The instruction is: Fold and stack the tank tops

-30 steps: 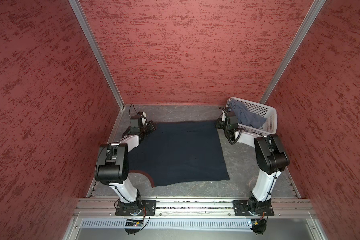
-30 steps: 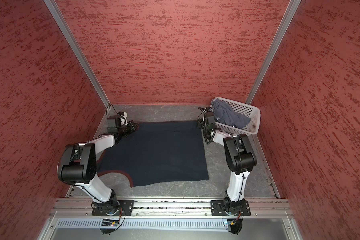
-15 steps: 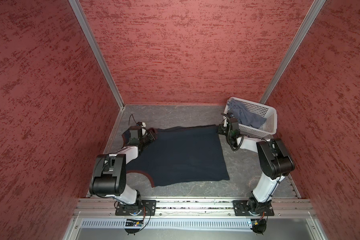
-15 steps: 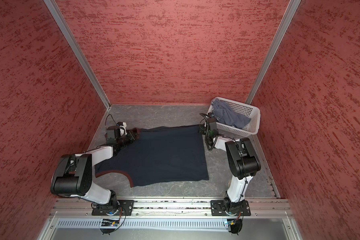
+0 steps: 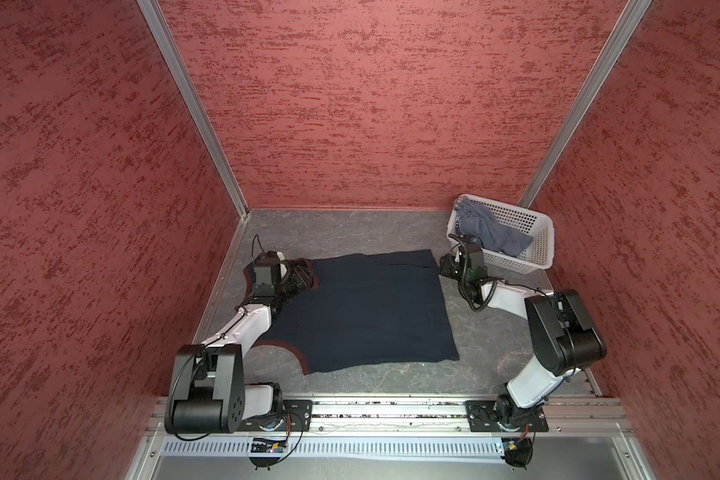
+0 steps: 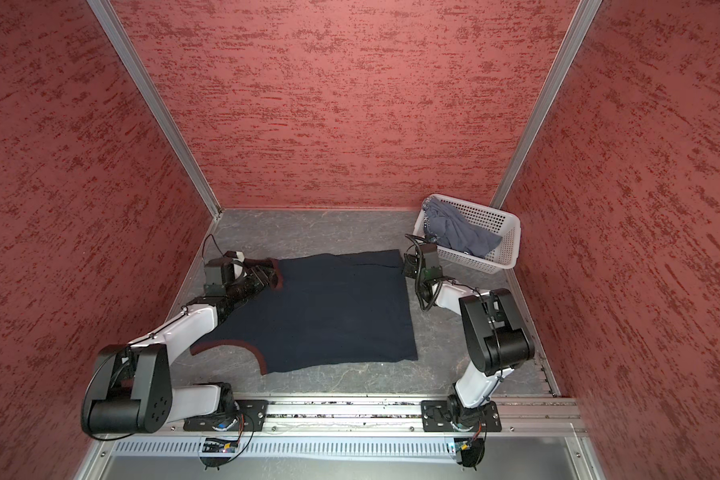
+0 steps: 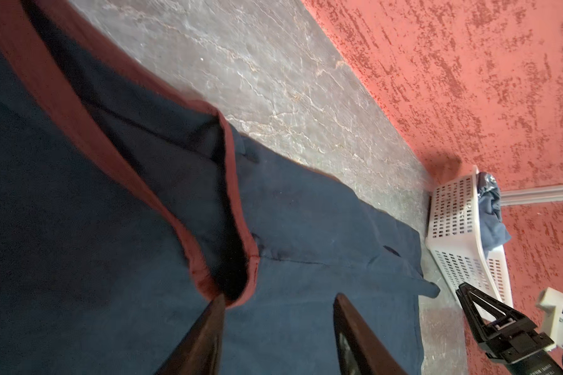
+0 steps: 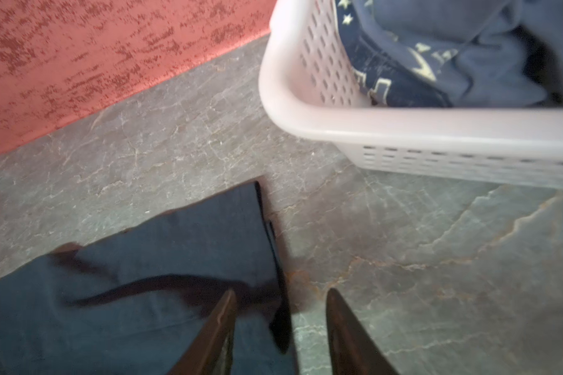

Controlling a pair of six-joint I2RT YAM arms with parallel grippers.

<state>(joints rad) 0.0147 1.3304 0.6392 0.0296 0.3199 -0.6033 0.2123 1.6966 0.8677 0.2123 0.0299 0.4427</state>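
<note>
My left gripper's fingers are on either side of plain navy cloth next to the tank top's armhole, so I need to shift them over and pinch the armhole's reddish trim (image 7: 251, 268) before folding.
The dark navy tank top (image 5: 362, 311) (image 6: 329, 316) lies spread flat on the grey table, its reddish-trimmed armhole toward the front left. My left gripper (image 5: 306, 276) (image 7: 278, 297) stands open low over the far left strap, one fingertip beside the reddish trim loop (image 7: 238, 259). At the far right hem corner my right gripper (image 5: 443, 266) (image 8: 281, 292) is open too, and the cloth edge lies loose between its fingers. The slate blue-grey tank top (image 5: 491, 232) (image 8: 485, 48) sits crumpled in the basket.
The white perforated basket (image 5: 537, 245) (image 8: 403, 123) stands at the back right corner, just behind my right gripper. Red textured walls close the table on three sides. Bare grey table (image 5: 350, 228) runs behind the navy top.
Both grippers came down toward the table with the navy top's far edge, then opened and let go of it. The far edge now lies flat, slightly nearer the front.
</note>
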